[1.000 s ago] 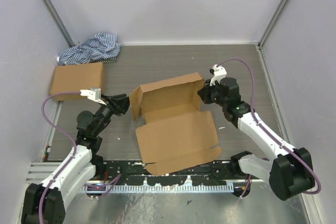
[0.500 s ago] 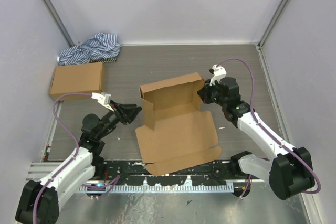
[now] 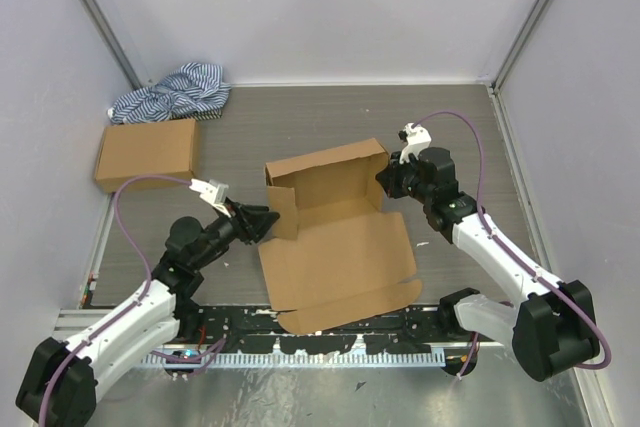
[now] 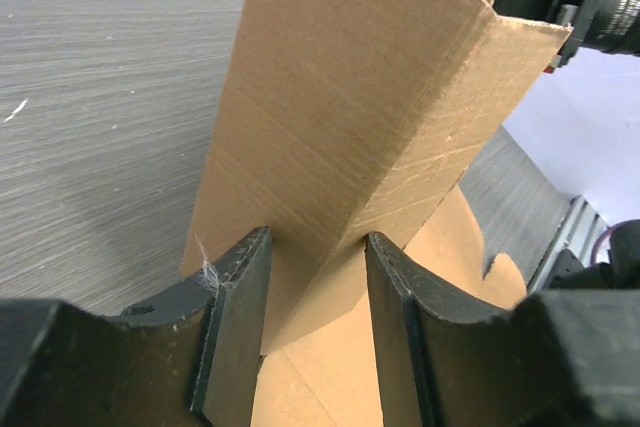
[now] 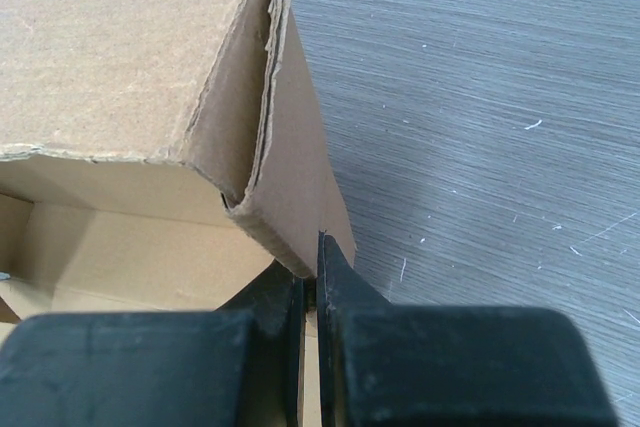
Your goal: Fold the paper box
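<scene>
Next, I let go of the paper box, now lying mid-table, with my right gripper on the table, squared up (image 3: 313, 240) behind the black rail.
The paper box (image 3: 335, 237) is a brown cardboard blank lying mid-table, its back and side walls raised and its wide lid panel flat toward me. My left gripper (image 3: 268, 217) is open at the box's left side. In the left wrist view the box's left corner (image 4: 350, 117) stands just beyond its fingertips. My right gripper (image 3: 385, 179) is shut on the box's right wall. The right wrist view shows the doubled cardboard edge (image 5: 270, 147) pinched at the fingertips (image 5: 340, 282).
A ready-made brown cardboard box (image 3: 146, 153) lies at the left, with a blue-white striped cloth (image 3: 172, 93) behind it in the back left corner. A black rail (image 3: 330, 347) runs along the near edge. White walls close in three sides.
My left arm has moved right to the box's left side. The left flap has swung inward, toward the box's middle, and now sits in front of the left fingertips. The right arm has not moved.
</scene>
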Available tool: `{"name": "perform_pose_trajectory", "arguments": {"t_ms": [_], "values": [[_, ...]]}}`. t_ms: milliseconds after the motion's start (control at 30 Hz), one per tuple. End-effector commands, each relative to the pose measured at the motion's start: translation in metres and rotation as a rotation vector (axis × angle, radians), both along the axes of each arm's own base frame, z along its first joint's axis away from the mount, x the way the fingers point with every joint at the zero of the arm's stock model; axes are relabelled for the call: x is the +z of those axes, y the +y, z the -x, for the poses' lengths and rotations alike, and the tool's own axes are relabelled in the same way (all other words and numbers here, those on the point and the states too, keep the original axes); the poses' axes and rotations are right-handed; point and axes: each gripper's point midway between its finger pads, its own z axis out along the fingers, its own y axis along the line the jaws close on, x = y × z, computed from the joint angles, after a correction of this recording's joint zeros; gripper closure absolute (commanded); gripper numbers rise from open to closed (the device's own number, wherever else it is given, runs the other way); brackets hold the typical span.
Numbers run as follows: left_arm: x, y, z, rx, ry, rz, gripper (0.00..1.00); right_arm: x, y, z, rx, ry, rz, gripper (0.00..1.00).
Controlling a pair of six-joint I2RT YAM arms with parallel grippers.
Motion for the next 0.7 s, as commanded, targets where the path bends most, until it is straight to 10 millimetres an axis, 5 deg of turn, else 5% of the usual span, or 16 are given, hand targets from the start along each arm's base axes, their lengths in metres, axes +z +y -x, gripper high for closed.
{"name": "perform_pose_trajectory", "arguments": {"t_ms": [0, 267, 667], "values": [[0.021, 0.006, -0.014, 0.065, -0.059, -0.033, 0.51, 0.024, 0.009, 0.0, 0.034, -0.035, -0.038, 0.99], [0.03, 0.01, -0.022, 0.115, -0.065, -0.061, 0.56, 0.015, 0.009, 0.001, -0.001, 0.002, -0.066, 0.99], [0.017, -0.005, -0.037, 0.167, -0.016, -0.205, 0.61, 0.02, 0.007, 0.007, -0.054, -0.015, -0.08, 0.99]]}}
